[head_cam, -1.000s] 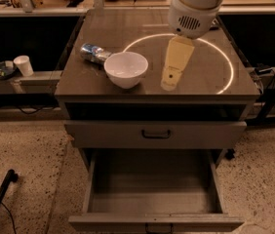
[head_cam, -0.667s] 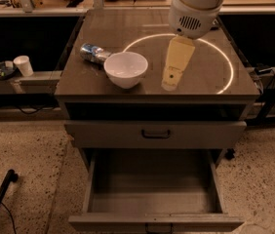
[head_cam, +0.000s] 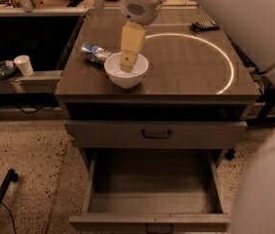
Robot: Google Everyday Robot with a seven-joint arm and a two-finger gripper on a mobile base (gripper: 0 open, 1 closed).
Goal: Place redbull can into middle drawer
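The redbull can next to the white bowl is next, and my gripper should go to it and close around the middle of its body (head_cam: 95,53).
The redbull can (head_cam: 93,52), blue and silver, lies on its side at the left of the cabinet top, just left of the white bowl (head_cam: 127,80). My gripper (head_cam: 127,64) hangs from the arm directly over the bowl, its beige tip down at the bowl's rim height, to the right of the can and apart from it. The middle drawer (head_cam: 152,191) is pulled out below, a grey box with nothing visible inside it.
A closed grey drawer (head_cam: 157,134) with a black handle sits above the open one. A white paper cup (head_cam: 24,65) stands on a low shelf at left. A dark object (head_cam: 205,26) lies at the top's back right. My arm's white body (head_cam: 274,28) fills the right edge.
My gripper has moved left, from right of the bowl to directly over it. The can and the bowl have not moved. My arm's body now fills the right side.
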